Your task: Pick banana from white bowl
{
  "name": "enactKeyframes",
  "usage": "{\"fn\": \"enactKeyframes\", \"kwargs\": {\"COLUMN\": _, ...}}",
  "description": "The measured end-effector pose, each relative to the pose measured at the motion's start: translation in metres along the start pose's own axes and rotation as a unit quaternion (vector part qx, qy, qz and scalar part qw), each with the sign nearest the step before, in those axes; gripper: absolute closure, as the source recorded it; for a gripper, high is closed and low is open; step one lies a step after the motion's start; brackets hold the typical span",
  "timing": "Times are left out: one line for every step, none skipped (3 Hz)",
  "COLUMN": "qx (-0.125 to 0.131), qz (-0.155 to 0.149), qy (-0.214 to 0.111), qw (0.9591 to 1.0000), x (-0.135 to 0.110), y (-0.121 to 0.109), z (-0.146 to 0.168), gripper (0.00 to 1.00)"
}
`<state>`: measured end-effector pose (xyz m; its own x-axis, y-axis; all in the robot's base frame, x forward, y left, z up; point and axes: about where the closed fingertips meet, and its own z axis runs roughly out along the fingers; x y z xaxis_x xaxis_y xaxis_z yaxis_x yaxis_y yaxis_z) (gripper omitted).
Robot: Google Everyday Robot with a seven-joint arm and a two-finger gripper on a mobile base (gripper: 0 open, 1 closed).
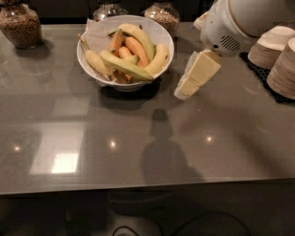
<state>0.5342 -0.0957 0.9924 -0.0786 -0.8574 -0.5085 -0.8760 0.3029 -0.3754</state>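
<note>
The long greenish-yellow banana lies in the white bowl. My gripper needs to close on its front half (135, 70), close to the near rim of that bowl.
The white bowl (164, 38) stands at the back of the grey table, lined with white paper and filled with bananas. The long greenish-yellow banana (126, 67) lies across the front of the pile. Orange carrots (136, 50) and bright yellow bananas (159, 59) lie behind and beside it. My gripper (186, 87), cream-coloured, hangs from the white arm (230, 23) just right of the bowl, pointing down and left. It is level with the bowl's side, apart from it, and holds nothing that I can see.
Three glass jars of grain stand along the back edge (18, 25) (107, 9) (161, 14). Stacks of small beige bowls (272, 48) sit on a black mat at the right. The table's front edge (138, 186) runs across the lower view.
</note>
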Motion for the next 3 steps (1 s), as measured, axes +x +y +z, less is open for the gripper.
{"fn": "enactKeyframes", "kwargs": {"qx": 0.021, "qz": 0.029, "qy": -0.015, "qw": 0.9992, "x": -0.034, "y": -0.019, "z": 0.028, "gripper": 0.0}}
{"fn": "enactKeyframes", "kwargs": {"qx": 0.012, "qz": 0.044, "qy": -0.03, "qw": 0.9985, "x": -0.068, "y": -0.028, "z": 0.063, "gripper": 0.0}}
{"fn": "enactKeyframes", "kwargs": {"qx": -0.031, "qz": 0.059, "qy": -0.045, "qw": 0.9968, "x": -0.09, "y": -0.027, "z": 0.115, "gripper": 0.0}}
